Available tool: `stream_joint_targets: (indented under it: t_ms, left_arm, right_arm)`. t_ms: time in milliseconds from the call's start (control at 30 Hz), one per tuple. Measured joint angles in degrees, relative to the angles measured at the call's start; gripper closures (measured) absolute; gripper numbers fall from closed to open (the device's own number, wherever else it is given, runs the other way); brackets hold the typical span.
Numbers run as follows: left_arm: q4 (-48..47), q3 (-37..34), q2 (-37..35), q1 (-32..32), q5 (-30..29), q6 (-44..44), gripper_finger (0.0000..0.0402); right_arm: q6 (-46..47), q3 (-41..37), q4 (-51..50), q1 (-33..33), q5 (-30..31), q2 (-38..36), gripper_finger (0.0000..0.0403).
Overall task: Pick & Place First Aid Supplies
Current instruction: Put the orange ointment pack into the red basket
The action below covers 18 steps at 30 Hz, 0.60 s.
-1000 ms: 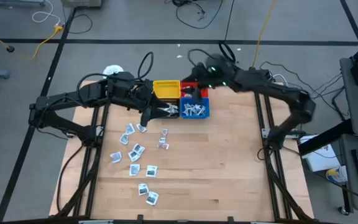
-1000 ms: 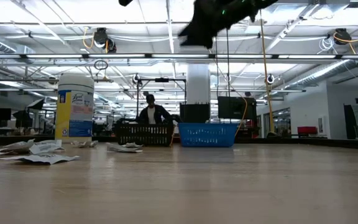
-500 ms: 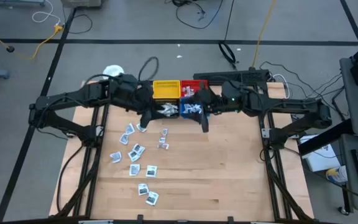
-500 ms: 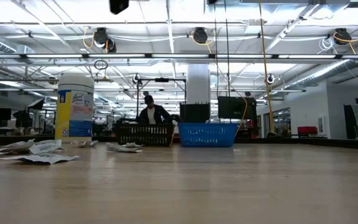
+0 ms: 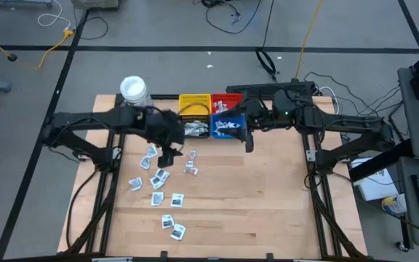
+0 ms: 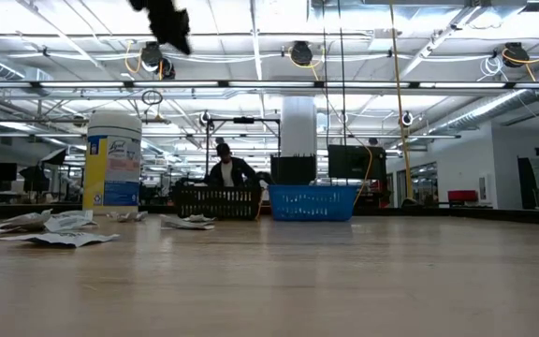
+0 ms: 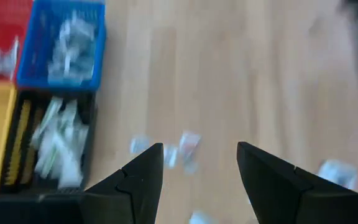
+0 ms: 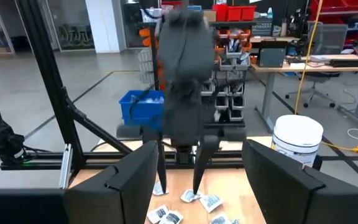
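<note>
My left gripper is going to close on the red-printed packet (image 5: 194, 171) (image 7: 191, 142) at the near end of the small cluster in front of the black bin.
The first aid supplies are small white packets. Several lie scattered flat on the wood (image 5: 158, 177), and in the right wrist view some lie below the left gripper (image 8: 191, 198). More fill the black bin (image 7: 51, 143) and the blue bin (image 5: 228, 127). My left gripper (image 5: 167, 154) hangs open and empty above the scattered packets; its wrist view looks down on two packets (image 7: 182, 146) between the fingers (image 7: 201, 149). My right gripper (image 5: 249, 142) is open and empty, just right of the blue bin, facing the left gripper (image 8: 182, 93).
Yellow (image 5: 194, 105), red (image 5: 228, 100), blue and black (image 5: 195, 129) bins sit as a block at the table's far middle. A white-lidded jar (image 5: 133, 89) stands at the far left corner (image 6: 112, 159). The table's right half (image 5: 268, 196) is bare wood. A person shows in the room behind (image 6: 230, 170).
My left gripper has moved from above the black bin toward the near edge, over the scattered packets, uncovering the jar. My right gripper has swung from above the red and blue bins up and toward the near edge, ending beside the blue bin's right side.
</note>
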Motion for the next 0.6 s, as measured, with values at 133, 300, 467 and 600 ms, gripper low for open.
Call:
stream_joint_targets:
  t_ms: [133, 300, 467, 600]
  left_arm:
    - [-4.6, -0.1, 5.0, -3.4, -7.2, 1.3, 0.0192]
    - [-6.9, -0.1, 12.1, -5.5, -9.0, 0.4, 0.0192]
    - [-5.4, -0.7, 18.7, -6.6, -8.9, -0.1, 0.0193]
    - [-0.8, -4.0, 22.0, -7.3, -8.2, -1.1, 0.0193]
  right_arm:
    - [-0.1, 0.0, 0.0, 0.0, 0.0, -0.9, 0.0174]
    - [-0.2, 0.0, -0.1, 0.0, 0.0, -2.1, 0.0174]
    - [-0.2, 0.0, 0.6, 0.0, 0.0, -3.7, 0.0174]
    - [-0.2, 0.0, 0.7, 0.0, 0.0, -5.0, 0.0174]
